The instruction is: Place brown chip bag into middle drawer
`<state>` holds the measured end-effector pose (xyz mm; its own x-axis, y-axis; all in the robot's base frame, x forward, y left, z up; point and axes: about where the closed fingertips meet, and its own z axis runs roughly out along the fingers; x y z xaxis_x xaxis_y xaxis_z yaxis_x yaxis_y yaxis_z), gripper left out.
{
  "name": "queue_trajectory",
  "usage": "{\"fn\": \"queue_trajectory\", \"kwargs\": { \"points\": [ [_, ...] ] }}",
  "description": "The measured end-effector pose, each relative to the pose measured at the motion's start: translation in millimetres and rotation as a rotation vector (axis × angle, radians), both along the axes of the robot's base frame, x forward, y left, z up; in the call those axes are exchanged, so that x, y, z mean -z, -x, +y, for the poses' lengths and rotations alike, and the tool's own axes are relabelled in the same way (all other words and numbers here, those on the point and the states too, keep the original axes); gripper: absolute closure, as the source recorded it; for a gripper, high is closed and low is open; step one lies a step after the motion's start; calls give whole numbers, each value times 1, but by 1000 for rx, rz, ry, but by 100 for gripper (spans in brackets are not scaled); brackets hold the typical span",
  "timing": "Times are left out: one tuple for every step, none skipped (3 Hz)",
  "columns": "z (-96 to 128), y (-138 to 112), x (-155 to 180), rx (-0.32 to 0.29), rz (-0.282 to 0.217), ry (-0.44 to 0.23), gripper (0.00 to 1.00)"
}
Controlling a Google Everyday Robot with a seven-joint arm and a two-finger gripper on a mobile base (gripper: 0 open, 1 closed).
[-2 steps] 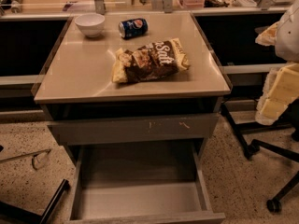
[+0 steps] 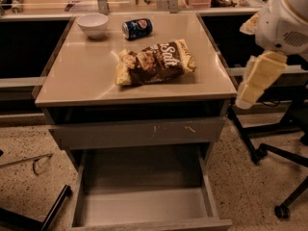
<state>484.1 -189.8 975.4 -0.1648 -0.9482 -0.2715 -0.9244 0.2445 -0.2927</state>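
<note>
The brown chip bag is next, and my gripper needs to move down to it and close just beyond the bag's middle [image 2: 170,54], toward its far edge.
The brown chip bag [image 2: 155,61] lies flat on the cabinet top [image 2: 82,81], right of centre, with its white "Salt" lettering facing up. The middle drawer [image 2: 144,203] is pulled out wide below, and its grey floor is bare. My gripper [image 2: 251,88], a pale cream piece under the white arm [image 2: 286,18], hangs in the air off the cabinet's right edge. It is well above the top and apart from the bag, with nothing in it that I can see.
A blue soda can [image 2: 137,28] lies on its side and a white bowl [image 2: 93,24] stands at the back of the top. A grey drawer front with pale scratches [image 2: 139,133] sits shut above the open drawer. Chair legs and castors [image 2: 281,211] are on the right.
The gripper and arm have moved a little left, closer to the cabinet's right edge. The bag, can, bowl and drawer have not moved.
</note>
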Motion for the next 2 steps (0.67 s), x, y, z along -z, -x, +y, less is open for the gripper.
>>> {"fn": "queue_trajectory", "kwargs": {
  "points": [
    [49,-68,13,-71,-16,-34,0],
    [49,-68,13,-71,-16,-34,0]
  ]
}}
